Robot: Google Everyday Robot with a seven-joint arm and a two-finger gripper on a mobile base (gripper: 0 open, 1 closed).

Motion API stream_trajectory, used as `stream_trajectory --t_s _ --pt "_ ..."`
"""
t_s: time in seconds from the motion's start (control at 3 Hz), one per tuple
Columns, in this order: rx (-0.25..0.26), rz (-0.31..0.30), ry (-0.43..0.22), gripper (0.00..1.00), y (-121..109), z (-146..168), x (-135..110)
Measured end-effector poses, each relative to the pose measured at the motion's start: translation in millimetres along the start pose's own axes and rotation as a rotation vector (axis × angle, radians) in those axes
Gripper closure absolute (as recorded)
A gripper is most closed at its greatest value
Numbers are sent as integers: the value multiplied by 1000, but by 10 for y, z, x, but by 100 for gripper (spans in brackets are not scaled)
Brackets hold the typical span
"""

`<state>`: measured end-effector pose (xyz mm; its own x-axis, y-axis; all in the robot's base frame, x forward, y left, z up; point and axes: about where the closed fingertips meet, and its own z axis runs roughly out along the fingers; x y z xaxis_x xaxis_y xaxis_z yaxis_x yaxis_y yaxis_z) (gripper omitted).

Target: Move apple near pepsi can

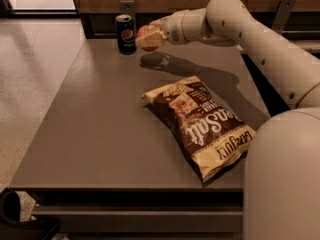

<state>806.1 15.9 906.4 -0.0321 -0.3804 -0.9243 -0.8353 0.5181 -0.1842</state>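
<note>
Next, my gripper lets go of the apple on the grey table (pixel 143 53) beside the pepsi can's base, on the chip bag's side.
The pepsi can (pixel 125 33) stands upright at the far left of the grey table (pixel 100 134). My gripper (pixel 150 38) reaches from the right on the white arm and is shut on the red-orange apple (pixel 146 32). It holds the apple above the table, just right of the can. The apple is close to the can but apart from it. The fingers cover the middle of the apple.
A brown and cream chip bag (pixel 200 124) lies flat right of the table's middle. A wooden wall with metal brackets (pixel 127 6) runs behind the table. Tiled floor (pixel 30 74) lies to the left. A dark object (pixel 20 219) sits at the lower left.
</note>
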Motion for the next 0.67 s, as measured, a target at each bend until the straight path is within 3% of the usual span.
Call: stream_trajectory --t_s 0.67 --pt "-10 37 14 100 70 306 259"
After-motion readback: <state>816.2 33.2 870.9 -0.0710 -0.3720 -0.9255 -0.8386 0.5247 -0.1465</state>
